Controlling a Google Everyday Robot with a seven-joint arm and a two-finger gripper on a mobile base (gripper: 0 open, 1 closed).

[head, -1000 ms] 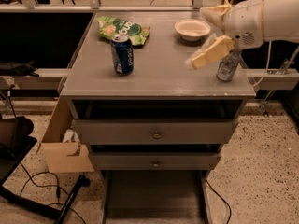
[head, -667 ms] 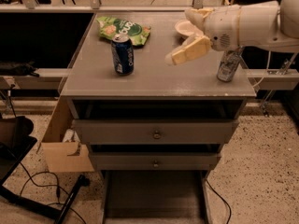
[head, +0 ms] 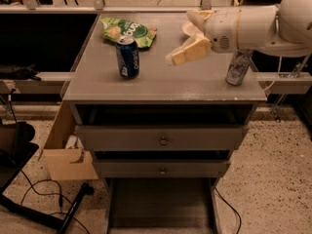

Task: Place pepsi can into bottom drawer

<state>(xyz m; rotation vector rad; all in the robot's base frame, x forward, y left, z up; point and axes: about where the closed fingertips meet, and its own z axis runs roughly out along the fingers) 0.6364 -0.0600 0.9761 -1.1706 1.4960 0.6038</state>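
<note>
The pepsi can stands in front of the green chip bag. Next, my gripper closes on the middle of the pepsi can (head: 128, 59).
The pepsi can (head: 127, 57), dark blue with white lettering and a silver top, stands upright on the grey cabinet top (head: 161, 82), left of centre. My gripper (head: 183, 54), with cream-coloured fingers, hangs above the cabinet top to the right of the can, a can's width or more away, holding nothing. The bottom drawer (head: 161, 204) is pulled out at the foot of the cabinet and shows a flat grey floor.
A green chip bag (head: 127, 31) lies behind the can. A white bowl (head: 191, 29) is partly hidden by my arm. A taller silver-grey can (head: 238, 68) stands at the right. Two shallower knobbed drawers (head: 163, 139) sit above. A cardboard box (head: 66, 157) stands on the floor at left.
My arm and gripper have swung leftward across the cabinet top, from near the silver-grey can toward the pepsi can. The cans have not moved.
</note>
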